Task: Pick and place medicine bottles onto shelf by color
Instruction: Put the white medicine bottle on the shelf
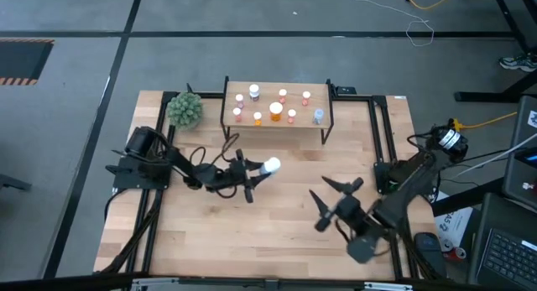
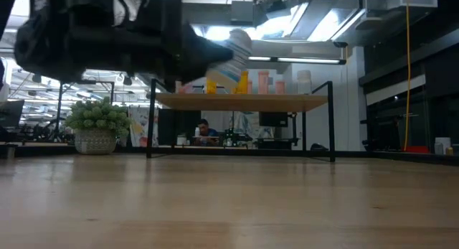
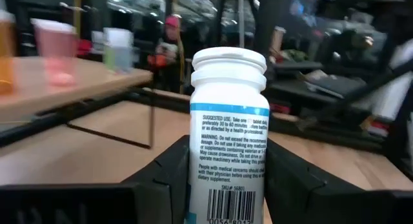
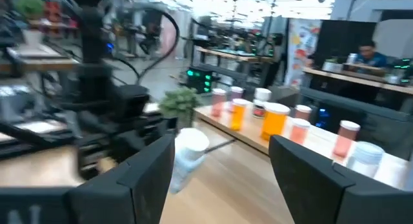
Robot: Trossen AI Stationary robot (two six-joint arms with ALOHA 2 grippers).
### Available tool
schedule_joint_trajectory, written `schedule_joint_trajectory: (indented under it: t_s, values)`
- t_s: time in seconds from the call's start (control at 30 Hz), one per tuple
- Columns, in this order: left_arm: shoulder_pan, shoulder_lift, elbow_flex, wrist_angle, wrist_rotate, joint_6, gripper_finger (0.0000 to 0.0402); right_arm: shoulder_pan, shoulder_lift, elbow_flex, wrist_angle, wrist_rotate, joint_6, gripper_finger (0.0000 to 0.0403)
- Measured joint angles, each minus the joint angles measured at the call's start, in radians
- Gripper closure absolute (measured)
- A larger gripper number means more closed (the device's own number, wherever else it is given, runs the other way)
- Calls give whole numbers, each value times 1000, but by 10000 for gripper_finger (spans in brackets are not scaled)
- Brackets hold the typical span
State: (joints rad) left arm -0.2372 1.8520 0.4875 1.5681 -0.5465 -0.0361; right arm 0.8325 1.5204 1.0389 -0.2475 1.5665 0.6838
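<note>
My left gripper has the white medicine bottle. It will next bring the bottle over to my right gripper, above the bare tabletop (image 1: 273,183) in front of the middle of the shelf.
My left gripper (image 1: 252,179) is shut on a white medicine bottle (image 1: 269,167) with a white cap and printed label, held above the table's middle, short of the shelf (image 1: 277,123). The bottle fills the left wrist view (image 3: 227,140) and shows in the low view (image 2: 231,55). The shelf, a light-wood board on a black frame, carries several small bottles: orange (image 1: 275,111), pink-capped (image 1: 292,116), white (image 1: 254,91) and pale blue (image 1: 318,116). My right gripper (image 1: 336,199) is open and empty over the table's right part. My left gripper pinches the white bottle's lower body (image 3: 222,185) between its two fingers (image 3: 164,179), one on each side of the label. The capped end (image 3: 229,64) points mostly up, leaning a little toward the table's right. The bottle is lifted clear of the table.
A green spiky plant ball (image 1: 185,110) in a pot stands at the shelf's left end. Black frame rails (image 1: 382,132) run along the table's right and left sides. Bare tabletop (image 1: 277,232) lies between the arms and the near edge.
</note>
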Motion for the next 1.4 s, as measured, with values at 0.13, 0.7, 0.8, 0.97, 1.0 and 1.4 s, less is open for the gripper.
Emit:
schedule_joint_trajectory:
  t_s: [0.13, 0.7, 0.8, 0.97, 1.0, 1.4]
  values:
    - [1, 7, 16, -4, 26, 20, 257, -71, 0, -31, -13, 2, 21, 148]
    - [1, 20, 5, -116, 89, -94, 257, -279, 0, -125, -197, -447, 268, 148]
    - [2, 20, 14, -119, 134, -112, 257, -336, 18, -190, -30, -591, 177, 148]
    - [1, 20, 63, -149, 201, -108, 257, -411, 68, -240, 301, -664, -65, 148]
    - [1, 20, 71, -164, 201, -103, 257, -419, 74, -237, 323, -678, -95, 148]
    - [7, 19, 81, -237, 197, -106, 257, -432, 80, -185, 309, -697, -169, 148]
